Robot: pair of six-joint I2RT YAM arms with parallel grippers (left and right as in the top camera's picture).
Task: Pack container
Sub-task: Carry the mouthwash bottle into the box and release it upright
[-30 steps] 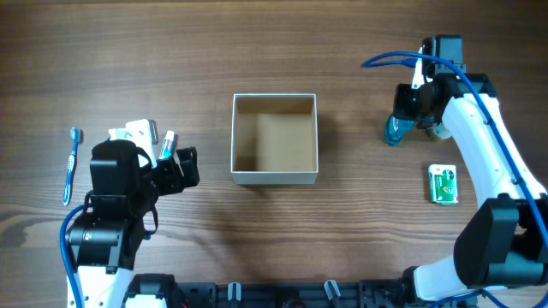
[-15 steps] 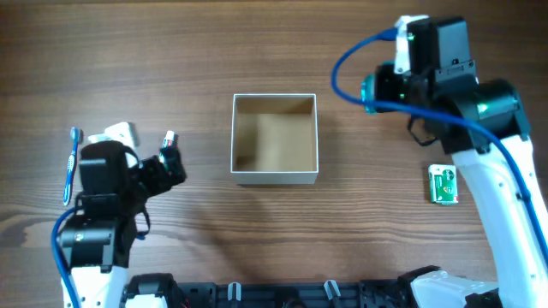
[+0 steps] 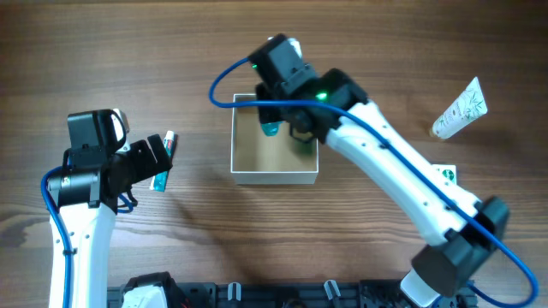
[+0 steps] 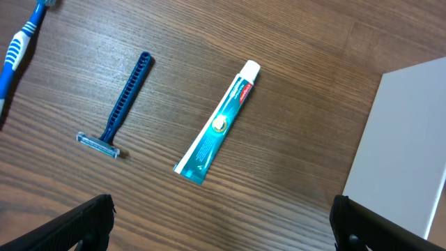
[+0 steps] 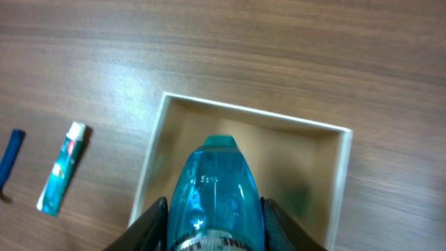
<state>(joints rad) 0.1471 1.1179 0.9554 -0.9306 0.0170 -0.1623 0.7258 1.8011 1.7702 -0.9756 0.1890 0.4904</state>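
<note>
My right gripper should put the clear blue bottle, now held above the box's rim, down inside the box's far corner [image 3: 253, 137] [image 5: 194, 148] nearest the toothpaste.
The container [image 3: 274, 178], a square white-walled box with a tan inside, stands mid-table. My right gripper [image 3: 287, 128] is shut on a clear blue bottle [image 3: 270, 129] and holds it over the box's middle. In the right wrist view the bottle [image 5: 217, 192] sits between the fingers above the box's rim [image 5: 336, 183]. My left gripper [image 3: 158, 158] is open and empty above a teal toothpaste tube [image 4: 217, 125]. A blue razor [image 4: 122, 104] lies left of the tube. A blue toothbrush [image 4: 17, 45] lies further left. The box wall [image 4: 404, 146] shows at the right of the left wrist view.
A white tube [image 3: 458, 109] lies at the far right. A green packet [image 3: 445, 174] lies below it, partly covered by my right arm. The right arm stretches diagonally from the front right to the box. The toothpaste [image 5: 61, 167] lies left of the box.
My right arm has swung from the far right to over the container with the blue bottle in its grip, uncovering the white tube. My left arm has shifted left and back.
</note>
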